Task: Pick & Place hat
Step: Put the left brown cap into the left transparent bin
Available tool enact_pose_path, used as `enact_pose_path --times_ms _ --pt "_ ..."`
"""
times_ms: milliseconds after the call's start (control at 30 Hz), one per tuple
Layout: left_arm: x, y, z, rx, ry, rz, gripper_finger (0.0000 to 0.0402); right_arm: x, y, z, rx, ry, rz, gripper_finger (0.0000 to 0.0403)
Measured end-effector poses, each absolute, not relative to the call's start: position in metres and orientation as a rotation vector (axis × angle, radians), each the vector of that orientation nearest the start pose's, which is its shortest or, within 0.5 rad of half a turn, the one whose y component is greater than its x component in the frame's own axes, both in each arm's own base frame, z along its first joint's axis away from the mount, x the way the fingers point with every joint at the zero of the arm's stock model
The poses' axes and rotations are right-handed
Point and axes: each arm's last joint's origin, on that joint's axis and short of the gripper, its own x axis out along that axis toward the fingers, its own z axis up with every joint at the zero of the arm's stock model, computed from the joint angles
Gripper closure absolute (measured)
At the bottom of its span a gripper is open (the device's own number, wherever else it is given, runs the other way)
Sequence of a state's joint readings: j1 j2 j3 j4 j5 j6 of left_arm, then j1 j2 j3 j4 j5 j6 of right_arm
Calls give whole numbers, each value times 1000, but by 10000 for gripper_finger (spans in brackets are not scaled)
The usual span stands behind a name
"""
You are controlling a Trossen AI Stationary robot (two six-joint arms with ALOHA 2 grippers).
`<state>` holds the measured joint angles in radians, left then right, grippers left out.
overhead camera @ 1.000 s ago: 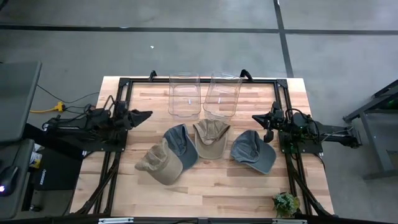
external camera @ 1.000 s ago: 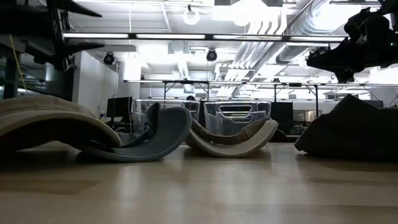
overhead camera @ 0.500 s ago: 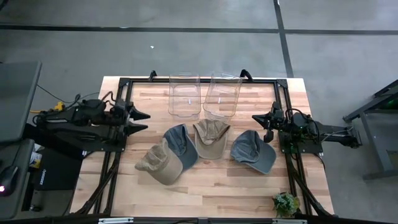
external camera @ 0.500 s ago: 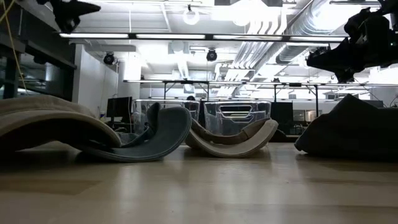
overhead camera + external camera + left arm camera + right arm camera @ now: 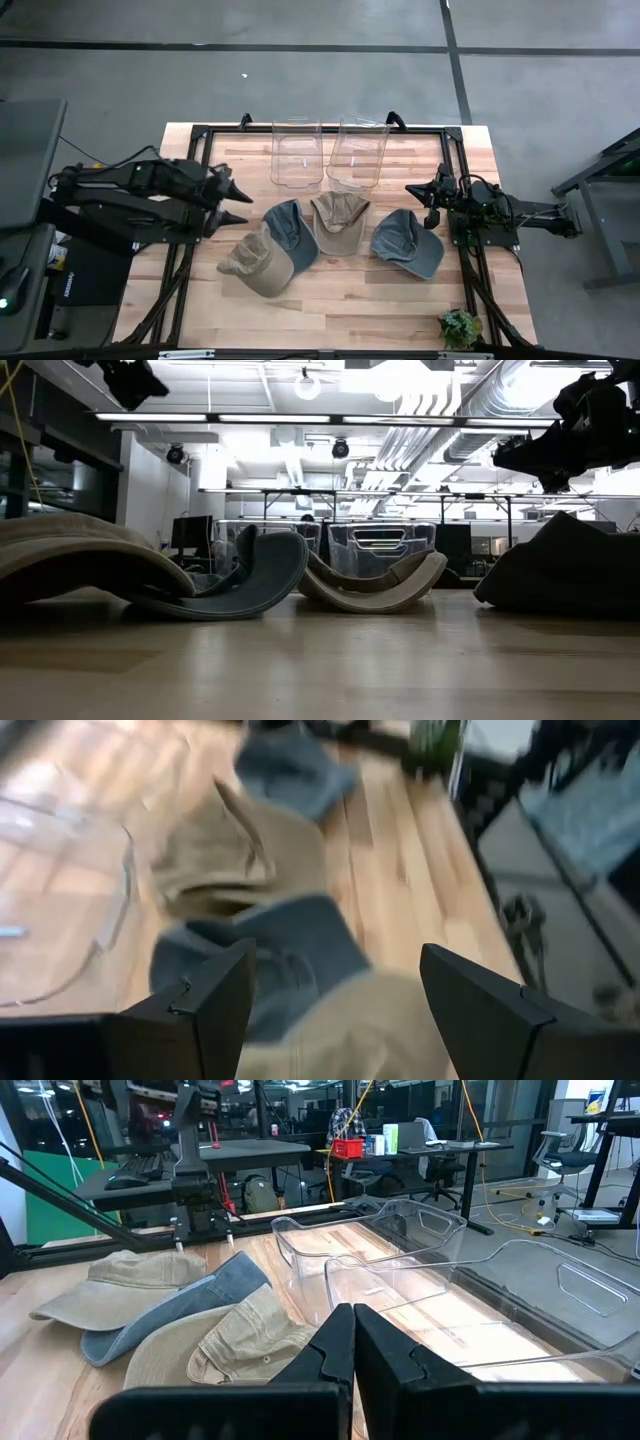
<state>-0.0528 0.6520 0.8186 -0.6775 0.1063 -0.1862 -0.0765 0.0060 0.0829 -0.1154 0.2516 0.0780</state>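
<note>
Next, I close my left gripper on the top of the tan cap (image 5: pixel 249 257), behind its visor, next to the overlapping blue-grey cap.
Four caps lie on the wooden table: a tan cap (image 5: pixel 255 264), a blue-grey cap (image 5: pixel 291 232) overlapping it, a khaki cap (image 5: pixel 338 222) and a second blue-grey cap (image 5: pixel 408 243). My left gripper (image 5: pixel 243 207) is open and hovers above the table just left of the first blue-grey cap. In its wrist view the left gripper (image 5: pixel 335 960) frames the blue-grey cap (image 5: pixel 285 955) and the tan cap (image 5: pixel 350 1030). My right gripper (image 5: pixel 428 196) is shut and waits near the table's right edge; in its wrist view the right gripper (image 5: pixel 352 1342) touches nothing.
Two clear plastic bins (image 5: pixel 297 152) (image 5: pixel 357 152) stand side by side at the far edge, behind the caps. A small potted plant (image 5: pixel 460 327) sits at the near right corner. A black frame (image 5: pixel 190 150) borders the table. Bare wood lies along the near edge.
My left gripper has swung from the table's left edge toward the caps, moving right and slightly nearer, and its fingers have stayed apart. The caps and my right arm have kept still.
</note>
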Motion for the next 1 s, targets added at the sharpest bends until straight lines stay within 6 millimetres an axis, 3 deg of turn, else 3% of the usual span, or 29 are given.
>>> enact_pose_path --times_ms 333,533,700,1000 --pt "149 -14 298 -156 744 -197 138 91 -14 180 74 26 -329 402" --pt "163 -16 289 -205 820 -178 115 91 -14 180 74 25 -329 402" --pt "168 -35 279 -162 909 -259 98 91 -14 180 74 26 -330 402" --pt "173 -75 263 135 970 -323 96 91 -14 180 74 25 -329 402"
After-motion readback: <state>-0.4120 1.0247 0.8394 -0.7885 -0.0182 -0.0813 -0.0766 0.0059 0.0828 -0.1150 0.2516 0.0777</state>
